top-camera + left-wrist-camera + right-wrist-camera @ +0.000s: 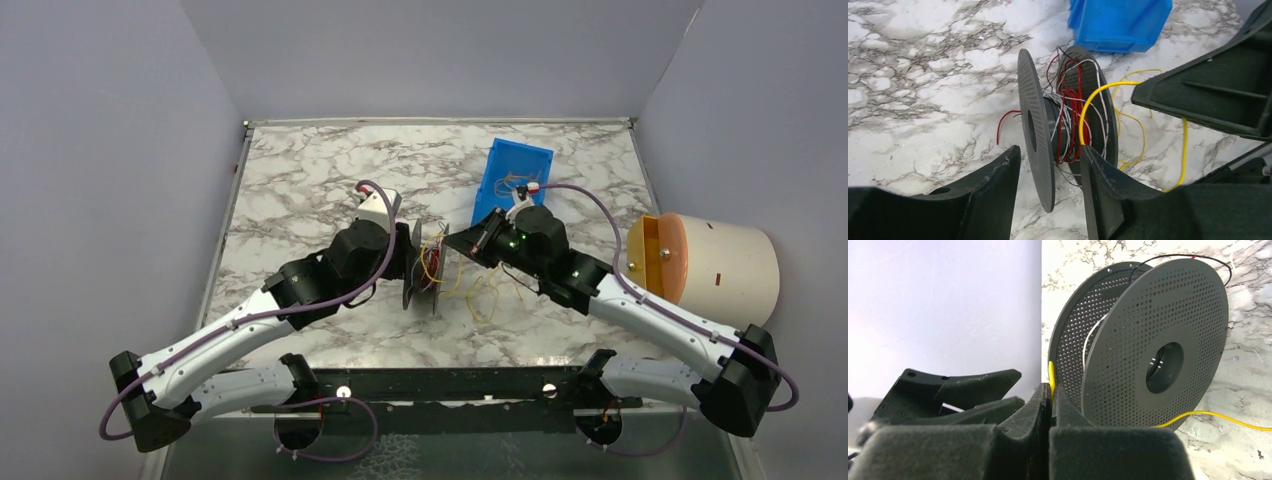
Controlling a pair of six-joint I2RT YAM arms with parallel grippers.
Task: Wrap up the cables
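Observation:
The yellow cable stands away from the near edge, so I should pinch cable and edge together [1043,131] with my left gripper before my right gripper lets go of the cable for wrapping.
A dark grey perforated spool [425,268] stands on edge on the marble table, with red and white wires tangled on its hub [1068,107]. My left gripper [1050,150] is open, its jaws straddling the spool's near flange [1035,125] with a gap on each side. My right gripper [1050,387] is shut on a yellow cable [1051,375] at the spool's rim [1153,345]. The yellow cable [1098,92] arcs over the hub and trails in loose loops [485,293] on the table. In the top view the left gripper [412,262] and right gripper [452,243] flank the spool.
A blue bin [515,180] with loose wires sits behind the right gripper; it also shows in the left wrist view [1120,22]. A cream cylinder [705,258] with an orange face lies at the right edge. Grey walls enclose the table.

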